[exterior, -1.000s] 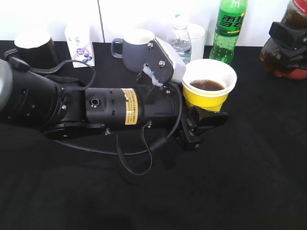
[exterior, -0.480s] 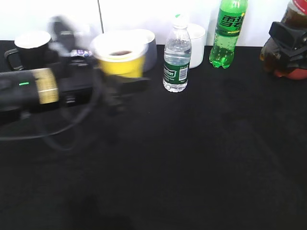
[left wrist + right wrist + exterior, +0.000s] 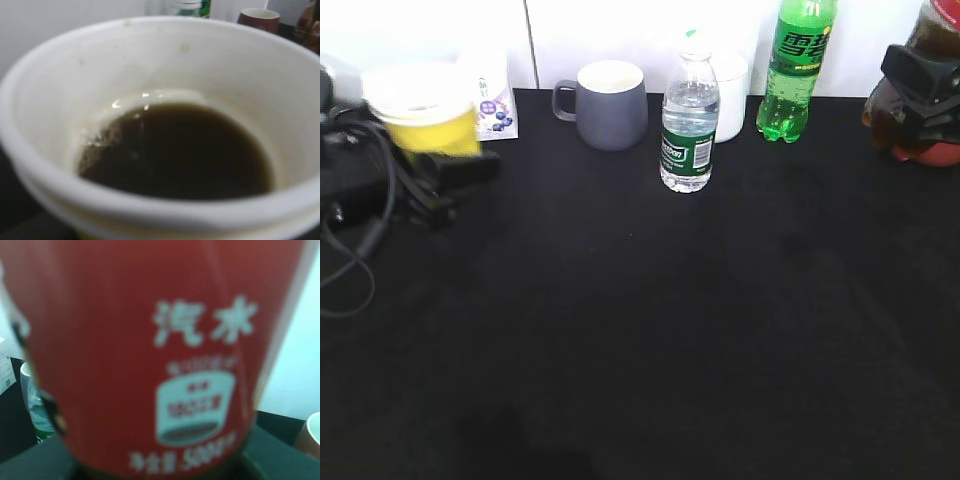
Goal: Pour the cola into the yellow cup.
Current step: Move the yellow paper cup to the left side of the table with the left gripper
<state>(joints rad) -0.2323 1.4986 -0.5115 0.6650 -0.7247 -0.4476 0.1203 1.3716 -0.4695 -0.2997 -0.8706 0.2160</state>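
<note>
The cola bottle will go down from my right gripper onto the black table [image 3: 876,212], next to the green soda bottle and a little closer to me.
The yellow cup [image 3: 423,118] with its white rim is at the far left of the exterior view, held in my left gripper [image 3: 448,172], which is shut on it. The left wrist view looks into the cup [image 3: 60,90], where dark brown cola fills the bottom. My right gripper [image 3: 920,85] is at the right edge, shut on the cola bottle [image 3: 935,40]. The bottle's red label with white marks [image 3: 150,355] fills the right wrist view. The jaws themselves are hidden in the left wrist view, but show as blurred dark grey shapes at the lower corners of the right one.
A grey mug [image 3: 609,103], a small green-labelled water bottle [image 3: 689,125], a white cup [image 3: 732,80] and a green soda bottle [image 3: 798,65] stand along the back of the black table. A small white carton [image 3: 492,95] stands behind the yellow cup.
My left arm has swung from the table's middle to the far left, carrying the yellow cup with cola in it. The right gripper and the cola bottle have not moved.
</note>
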